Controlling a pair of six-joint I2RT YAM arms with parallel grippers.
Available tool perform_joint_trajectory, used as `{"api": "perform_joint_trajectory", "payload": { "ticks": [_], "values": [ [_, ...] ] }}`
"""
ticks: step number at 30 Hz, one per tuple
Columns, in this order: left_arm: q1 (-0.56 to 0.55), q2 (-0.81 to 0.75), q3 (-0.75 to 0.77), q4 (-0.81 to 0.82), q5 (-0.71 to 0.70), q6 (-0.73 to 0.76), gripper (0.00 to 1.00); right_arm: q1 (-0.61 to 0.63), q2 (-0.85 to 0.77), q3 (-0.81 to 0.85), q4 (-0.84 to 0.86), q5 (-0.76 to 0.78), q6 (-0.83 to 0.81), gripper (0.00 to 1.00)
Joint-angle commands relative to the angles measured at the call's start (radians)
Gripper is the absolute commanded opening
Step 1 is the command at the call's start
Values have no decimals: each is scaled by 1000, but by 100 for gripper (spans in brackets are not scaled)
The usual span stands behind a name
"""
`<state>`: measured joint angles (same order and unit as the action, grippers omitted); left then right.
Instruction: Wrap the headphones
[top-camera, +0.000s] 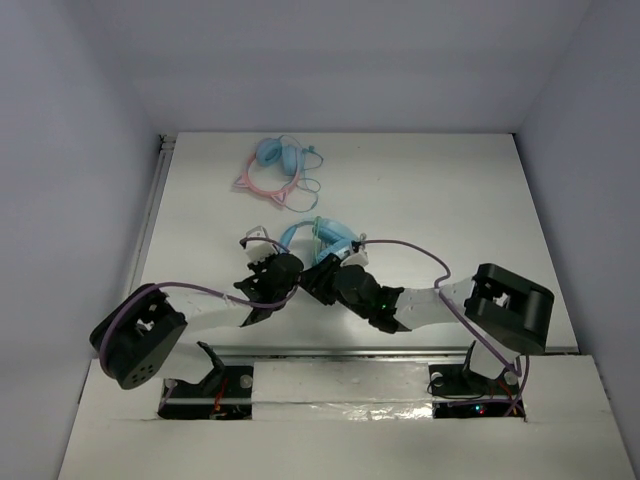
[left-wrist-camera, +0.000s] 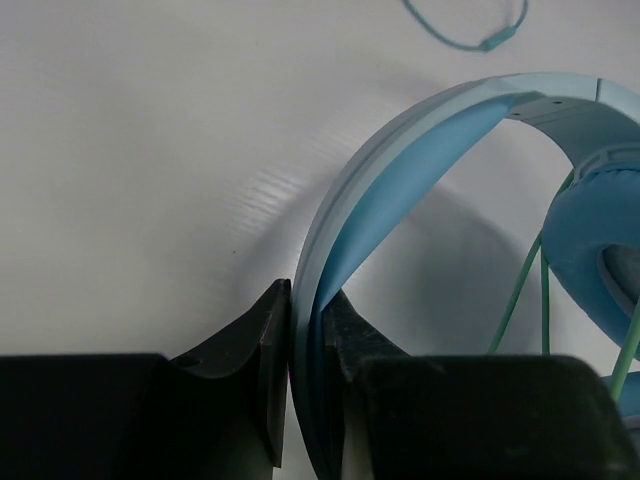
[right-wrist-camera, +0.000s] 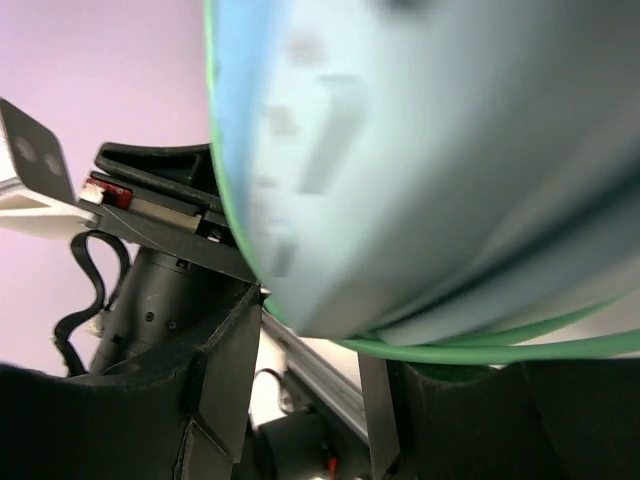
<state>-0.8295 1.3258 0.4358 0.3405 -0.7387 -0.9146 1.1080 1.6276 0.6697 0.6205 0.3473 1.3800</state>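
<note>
The robot's left gripper needs to lower the headphones, which it now holds by their blue headband above the white table (top-camera: 346, 264), before it releases them mid-table.
The headphones (top-camera: 335, 236) are held above mid-table between the two arms, light blue with a pale green cable. My left gripper (top-camera: 283, 262) is shut on the blue headband (left-wrist-camera: 430, 130), which rises from between its jaws (left-wrist-camera: 308, 325) and arcs right to an ear cup (left-wrist-camera: 595, 250). Green cable (left-wrist-camera: 520, 290) hangs beside that cup. My right gripper (top-camera: 325, 272) sits right under the other cup (right-wrist-camera: 430, 150), which fills its wrist view. Its jaws (right-wrist-camera: 310, 375) stand open with nothing between them. The green cable (right-wrist-camera: 480, 351) runs along the cup's lower edge, just above the right finger (right-wrist-camera: 385, 420).
A smaller blue pair with a pink cat-ear headband (top-camera: 272, 166) lies at the back of the white table (top-camera: 450, 200), its thin blue cable (left-wrist-camera: 470, 40) trailing toward the headphones. White walls enclose the table. The left arm's body (right-wrist-camera: 150, 300) shows close behind the right gripper.
</note>
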Motion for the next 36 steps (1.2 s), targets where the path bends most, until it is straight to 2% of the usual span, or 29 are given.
{"api": "perform_joint_trajectory", "payload": {
  "ticks": [1, 5, 7, 8, 12, 13, 19, 24, 25, 28, 31, 32, 34, 36],
  "values": [
    [-30, 15, 43, 37, 139, 14, 0, -7, 0, 57, -19, 39, 4, 48],
    [-30, 64, 57, 38, 173, 40, 0, -16, -67, 41, -88, 52, -51, 54],
    [-20, 87, 73, 32, 177, 62, 0, -16, -90, 44, -157, 24, -79, 70],
    [-20, 102, 86, 25, 177, 71, 0, -16, -124, 51, -182, 21, -114, 73],
    [-20, 176, 133, -1, 193, 89, 0, -16, -236, 45, -274, -2, -188, 77],
    [-20, 182, 139, 2, 196, 92, 0, -16, -258, 50, -335, -16, -202, 80],
    [-20, 216, 176, 0, 208, 112, 0, -16, -394, 45, -536, -47, -303, 81],
    [-11, 227, 184, 2, 219, 114, 0, -25, -491, 34, -688, 125, -338, 68],
    [-11, 225, 185, 3, 222, 117, 0, -25, -503, 44, -746, 198, -346, 61],
    [-11, 230, 193, 0, 236, 120, 0, -34, -532, 97, -846, 312, -407, 48],
    [-2, 228, 204, -3, 257, 120, 0, -54, -532, 154, -919, 389, -463, 29],
    [-2, 224, 207, -3, 263, 125, 0, -54, -532, 166, -936, 407, -478, 26],
    [-2, 198, 213, -8, 278, 134, 10, -65, -552, 194, -959, 449, -496, 14],
    [-2, 153, 213, -6, 291, 148, 21, -65, -581, 195, -940, 463, -548, 13]
  ]
}}
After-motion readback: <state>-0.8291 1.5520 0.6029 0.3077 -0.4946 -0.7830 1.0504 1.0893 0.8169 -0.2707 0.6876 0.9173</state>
